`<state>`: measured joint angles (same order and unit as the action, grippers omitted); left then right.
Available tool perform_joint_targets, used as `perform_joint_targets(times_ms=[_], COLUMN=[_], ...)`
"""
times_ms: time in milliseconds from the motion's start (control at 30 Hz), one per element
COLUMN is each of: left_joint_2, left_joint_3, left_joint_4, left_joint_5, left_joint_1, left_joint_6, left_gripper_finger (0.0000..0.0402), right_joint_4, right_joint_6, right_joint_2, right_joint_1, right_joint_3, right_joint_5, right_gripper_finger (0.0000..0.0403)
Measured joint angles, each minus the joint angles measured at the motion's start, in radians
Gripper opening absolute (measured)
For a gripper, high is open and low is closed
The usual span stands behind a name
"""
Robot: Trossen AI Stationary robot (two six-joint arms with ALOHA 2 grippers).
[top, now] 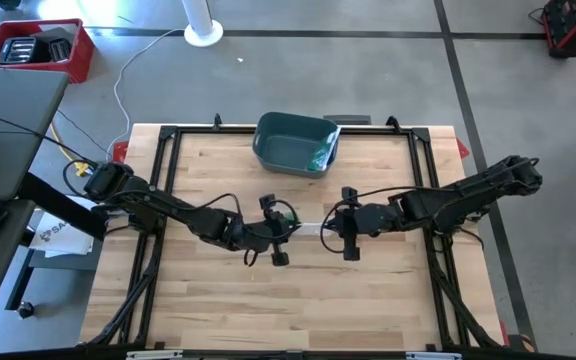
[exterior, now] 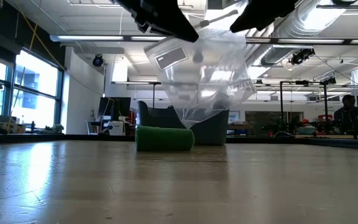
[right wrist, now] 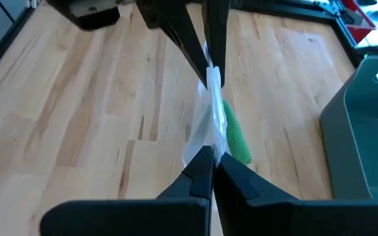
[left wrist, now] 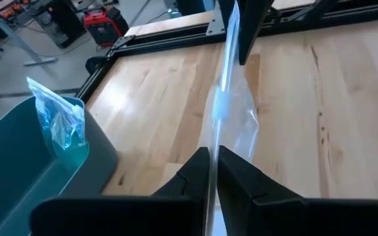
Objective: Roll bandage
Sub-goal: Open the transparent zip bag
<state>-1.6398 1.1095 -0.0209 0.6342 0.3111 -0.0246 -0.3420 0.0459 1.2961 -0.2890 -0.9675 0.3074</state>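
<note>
I will open my left gripper, which pinches the bag's top edge short of the blue slider, then grip the blue slider point(left wrist: 221, 103) and pull it along the bag's top edge.
A clear plastic bag point(exterior: 197, 74) hangs above the table's middle between my two grippers. My left gripper point(left wrist: 212, 172) is shut on one end of it and my right gripper point(right wrist: 212, 172) on the other, the two facing each other. A green rolled bandage point(exterior: 165, 138) lies on its side on the wood under the bag, also seen as the green roll point(right wrist: 236, 136) past the film. The bag's lower tip point(exterior: 190, 123) comes down to about the roll's top; whether it touches cannot be told. My left gripper pinches the bag's top edge point(left wrist: 214, 147) between its two fingers, coming slanting down from the table's left. The film stretches away from them toward the other gripper, lifted clear of the table. My right gripper pinches the opposite end of the same top edge point(right wrist: 210, 141) between its two fingers, slanting down from the table's right. The bag hangs below the fingers, its film creased.
A teal bin point(top: 296, 143) stands at the table's far middle, with a second clear bag holding something blue point(left wrist: 61, 124) in it. A black frame point(top: 168, 135) runs round the table's edges. Bare wood lies toward the near edge.
</note>
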Motion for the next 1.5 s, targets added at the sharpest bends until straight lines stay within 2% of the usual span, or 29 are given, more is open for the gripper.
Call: perform_joint_targets(times_ms=[267,567,667,767,833,967,1267,1500], left_joint_2=[0.000,0.000,0.000,0.000,0.000,0.000,0.001,0.001], left_joint_3=[0.000,0.000,0.000,0.000,0.000,-0.002,-0.001,0.000], left_joint_4=[0.016,0.018,0.019,0.018,0.019,0.066,0.147,0.207], left_joint_5=[-0.001,-0.022,-0.022,-0.022,-0.023,-0.089,-0.104,-0.102], left_joint_1=[0.000,-0.001,-0.001,-0.001,-0.001,-0.001,-0.024,-0.028], left_joint_6=[0.001,0.001,0.000,-0.001,-0.009,0.027,0.070,0.082], left_gripper_finger=[0.0002,0.0001,0.0001,0.0001,0.0002,0.0021,0.0108,0.0126], right_joint_4=[0.023,0.122,0.116,0.113,0.115,0.108,0.099,0.098], right_joint_6=[-0.001,-0.052,-0.054,-0.063,-0.074,-0.066,-0.070,-0.072], right_joint_2=[0.000,0.000,0.000,0.000,0.000,0.000,0.000,0.000], right_joint_1=[0.000,0.000,0.000,0.000,0.000,0.000,0.000,0.000], right_joint_3=[0.000,0.000,0.000,0.000,0.000,0.000,0.000,0.000], right_joint_5=[0.007,-0.003,-0.004,-0.003,0.001,0.016,0.018,0.018], right_gripper_finger=[0.0004,0.0089,0.0074,0.0023,0.0008,0.0004,0.0002,0.0001])
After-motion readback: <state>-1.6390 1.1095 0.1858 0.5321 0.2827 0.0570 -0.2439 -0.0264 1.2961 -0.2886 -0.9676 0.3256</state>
